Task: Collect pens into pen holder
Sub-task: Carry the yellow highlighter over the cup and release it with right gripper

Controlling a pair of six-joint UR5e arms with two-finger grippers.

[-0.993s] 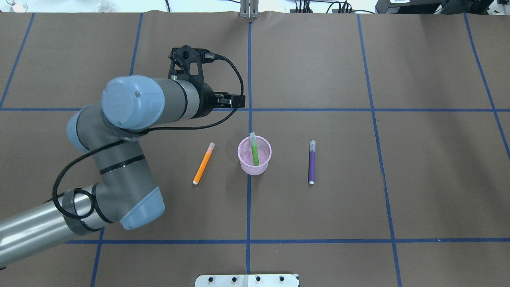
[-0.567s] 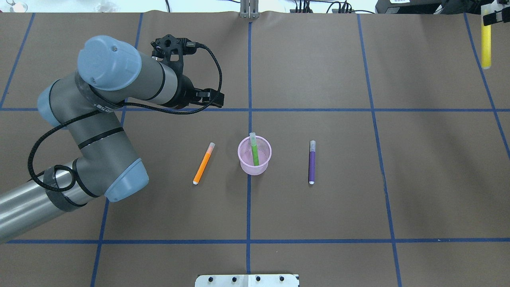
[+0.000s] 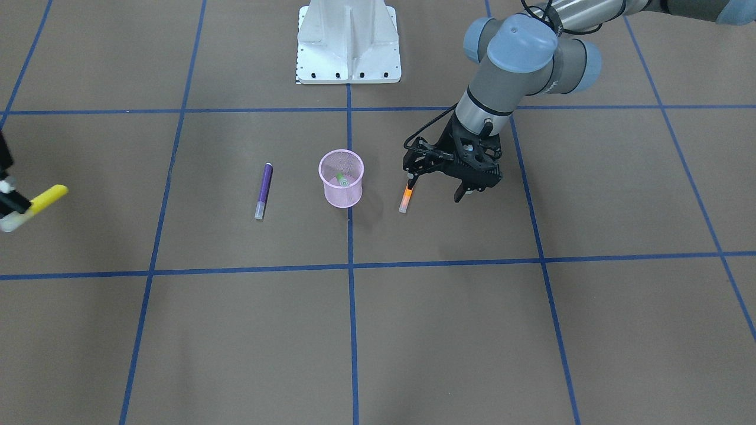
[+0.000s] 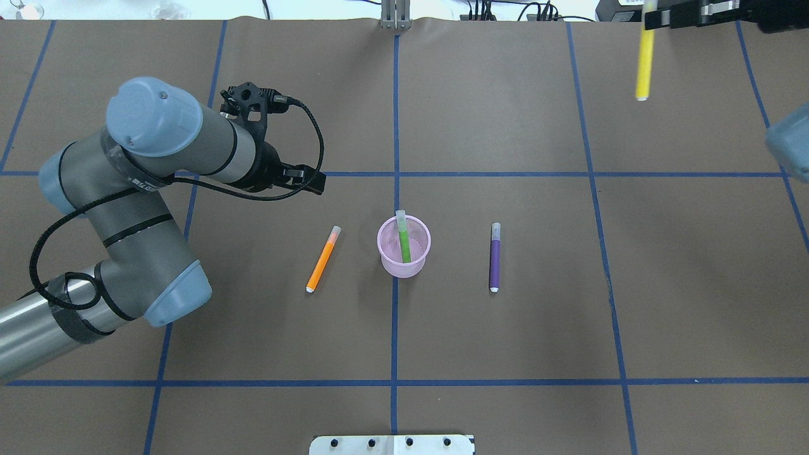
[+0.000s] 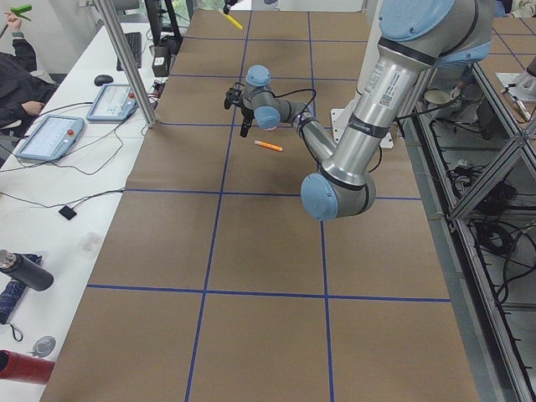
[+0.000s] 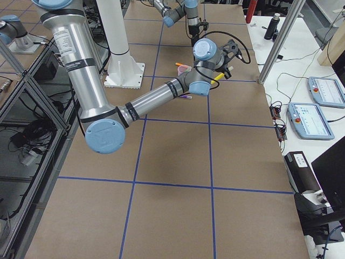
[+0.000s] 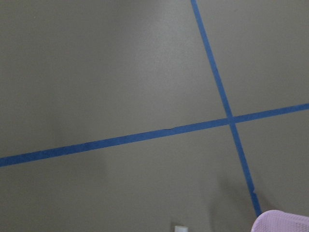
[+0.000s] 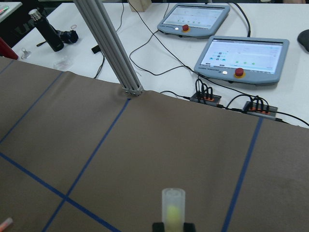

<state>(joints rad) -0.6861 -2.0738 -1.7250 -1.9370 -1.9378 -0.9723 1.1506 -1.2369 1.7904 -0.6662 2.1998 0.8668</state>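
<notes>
Next, I release the yellow pen from my right gripper inside the pink mesh pen holder point(image 3: 337, 181), beside the green pen.
The pink mesh pen holder point(image 4: 417, 265) point(image 3: 341, 190) stands upright at the table's middle with the green pen point(image 4: 402, 241) in it. The orange pen point(image 4: 323, 259) point(image 3: 404, 200) lies to its left and the purple pen point(image 4: 495, 258) point(image 3: 264, 188) to its right. My left gripper point(image 4: 310, 180) point(image 3: 436, 189) is open and empty, above the table just beyond the orange pen's cap end. My right gripper point(image 4: 652, 18) point(image 3: 9, 203) is shut on a yellow pen point(image 4: 644, 63) point(image 8: 173, 208) and holds it high over the far right of the table.
The robot's white base plate point(image 4: 392, 444) point(image 3: 348, 41) sits at the near edge. An aluminium post point(image 4: 395, 16) point(image 8: 108, 43) stands at the far edge. Control tablets point(image 8: 244, 55) and cables lie on the white bench beyond. Blue tape lines grid the brown table.
My left arm has swung to the left, away from the holder, with its gripper empty. My right gripper has come into view at the far right with the yellow pen and moved left.
</notes>
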